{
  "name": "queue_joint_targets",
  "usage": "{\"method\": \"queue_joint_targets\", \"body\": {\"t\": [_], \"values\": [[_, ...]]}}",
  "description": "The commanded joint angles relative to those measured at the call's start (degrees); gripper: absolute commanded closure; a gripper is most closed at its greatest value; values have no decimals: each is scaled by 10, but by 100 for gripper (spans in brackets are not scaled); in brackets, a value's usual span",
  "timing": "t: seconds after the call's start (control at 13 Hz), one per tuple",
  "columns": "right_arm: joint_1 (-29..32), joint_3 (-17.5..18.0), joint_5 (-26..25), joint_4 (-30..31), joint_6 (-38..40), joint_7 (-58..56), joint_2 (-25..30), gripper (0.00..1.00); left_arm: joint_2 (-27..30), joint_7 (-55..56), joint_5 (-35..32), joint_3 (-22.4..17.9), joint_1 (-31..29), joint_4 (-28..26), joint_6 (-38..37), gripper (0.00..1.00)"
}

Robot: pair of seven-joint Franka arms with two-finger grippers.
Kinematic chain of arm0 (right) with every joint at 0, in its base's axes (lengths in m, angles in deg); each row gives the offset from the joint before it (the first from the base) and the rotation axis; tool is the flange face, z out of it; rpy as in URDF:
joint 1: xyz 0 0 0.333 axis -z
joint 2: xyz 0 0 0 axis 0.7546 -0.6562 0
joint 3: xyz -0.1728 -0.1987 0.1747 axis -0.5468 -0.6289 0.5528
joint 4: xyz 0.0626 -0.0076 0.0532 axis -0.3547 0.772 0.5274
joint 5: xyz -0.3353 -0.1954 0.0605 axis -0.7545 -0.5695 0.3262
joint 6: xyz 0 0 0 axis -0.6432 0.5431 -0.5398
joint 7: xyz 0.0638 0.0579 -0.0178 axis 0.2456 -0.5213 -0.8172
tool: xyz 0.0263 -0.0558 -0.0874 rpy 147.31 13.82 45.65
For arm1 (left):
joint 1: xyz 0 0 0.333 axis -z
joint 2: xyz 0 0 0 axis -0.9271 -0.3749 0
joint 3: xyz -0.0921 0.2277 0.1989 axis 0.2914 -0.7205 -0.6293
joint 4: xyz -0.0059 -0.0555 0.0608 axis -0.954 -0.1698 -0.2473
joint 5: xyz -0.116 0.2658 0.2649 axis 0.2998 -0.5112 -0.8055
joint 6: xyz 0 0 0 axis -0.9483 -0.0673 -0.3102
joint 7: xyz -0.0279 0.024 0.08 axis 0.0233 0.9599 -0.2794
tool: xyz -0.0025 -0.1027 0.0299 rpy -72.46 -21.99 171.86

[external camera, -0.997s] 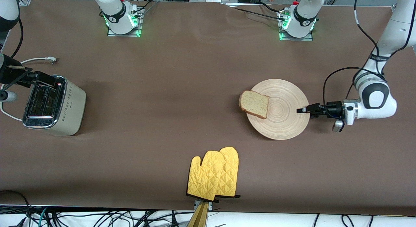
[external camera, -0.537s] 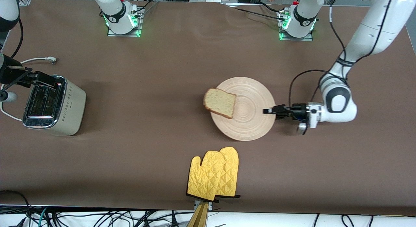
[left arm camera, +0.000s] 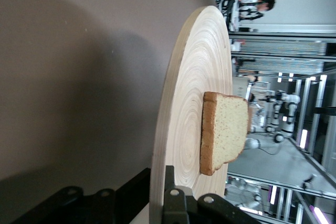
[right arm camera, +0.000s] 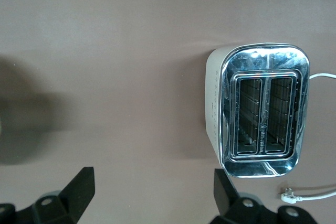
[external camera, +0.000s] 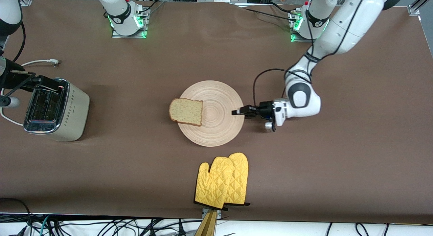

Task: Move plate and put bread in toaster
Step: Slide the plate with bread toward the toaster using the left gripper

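Observation:
Next, I set the plate on the table a little nearer the toaster (external camera: pixel 199 118) (left arm camera: pixel 210 121) with my left gripper.
The light-wood plate (external camera: pixel 216 121) is held up above the middle of the table with the bread (external camera: pixel 186 111) on its rim toward the right arm's end. My left gripper (external camera: pixel 237 112) is shut on the plate's rim at the side toward the left arm's end. In the left wrist view the plate (left arm camera: pixel 181 108) runs edge-on between the fingers (left arm camera: pixel 169 192), and the bread (left arm camera: pixel 224 130) sits on it. The cream toaster (external camera: pixel 55 109) stands at the right arm's end of the table. My right gripper (right arm camera: pixel 152 192) is open and empty, up over the table beside the toaster (right arm camera: pixel 260 109).
Yellow oven mitts (external camera: pixel 223 181) lie nearer the front camera than the plate, close to the table's front edge. The toaster's white cord and plug (external camera: pixel 50 61) lie farther from the camera than the toaster.
My left gripper has carried the plate with the bread on it through the air from the left arm's end to the middle of the table. The right arm has not moved.

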Motion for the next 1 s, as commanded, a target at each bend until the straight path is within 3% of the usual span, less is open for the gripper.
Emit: {"method": "queue_joint_targets", "body": {"t": [0.0,0.38,0.92], "values": [[2,2,7,-13,7,-2,-4,0,1,15,20,-38,58,20,13,100],[-1,3,8,-12,11,-6,-12,0,-13,14,70,-70,120,30,29,100],[1,2,7,-8,13,-7,-35,0,-27,14,73,-73,134,40,52,100]]}}
